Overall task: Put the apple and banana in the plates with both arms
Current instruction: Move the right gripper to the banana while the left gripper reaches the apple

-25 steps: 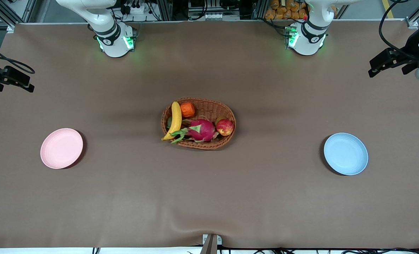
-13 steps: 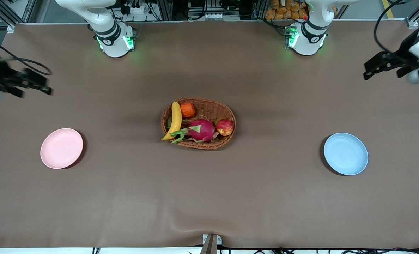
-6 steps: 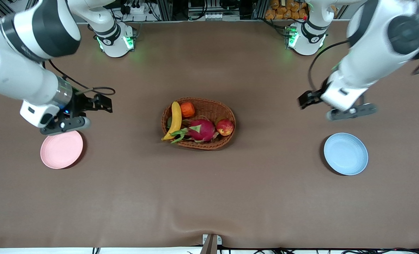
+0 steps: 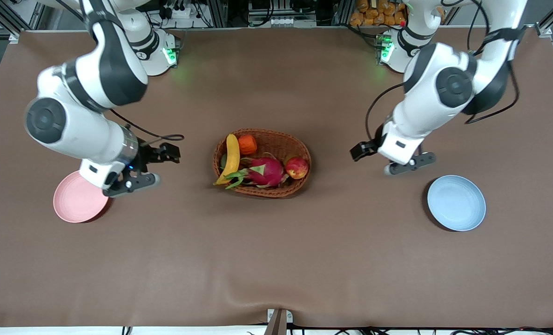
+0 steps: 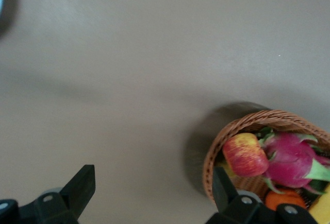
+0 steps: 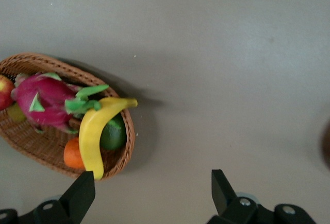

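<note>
One finger of my left gripper will go in beside the magenta dragon fruit as the gripper closes around the middle of the apple [image 4: 297, 167] [image 5: 245, 155] in the wicker basket.
The apple [image 4: 297, 167] and the banana [image 4: 231, 158] lie in a brown wicker basket [image 4: 300, 145] at the table's middle. The apple lies at the basket's end toward the left arm, the banana at its end toward the right arm. The pale pink plate [image 4: 74, 204] lies toward the right arm's end, the pale blue plate [image 4: 456, 203] toward the left arm's end; both are empty. My right gripper [image 4: 130, 182] hangs open and empty over bare table between basket and pink plate. My left gripper [image 4: 409, 163] hangs open and empty over bare table between basket and blue plate. The apple [image 5: 245, 154] shows in the left wrist view, the banana [image 6: 95, 131] in the right wrist view.
The basket also holds a magenta dragon fruit [image 4: 265, 170], a ridged orange fruit [image 4: 247, 144] and a green fruit [image 6: 113, 134] under the banana. Both robot bases stand at the table's edge farthest from the front camera. The brown cloth has a wrinkle [image 4: 276, 300] at its nearest edge.
Both arms have swung in from the table's ends toward the basket. The right gripper now hangs between basket and pink plate, the left between basket and blue plate. The fruit has not moved.
</note>
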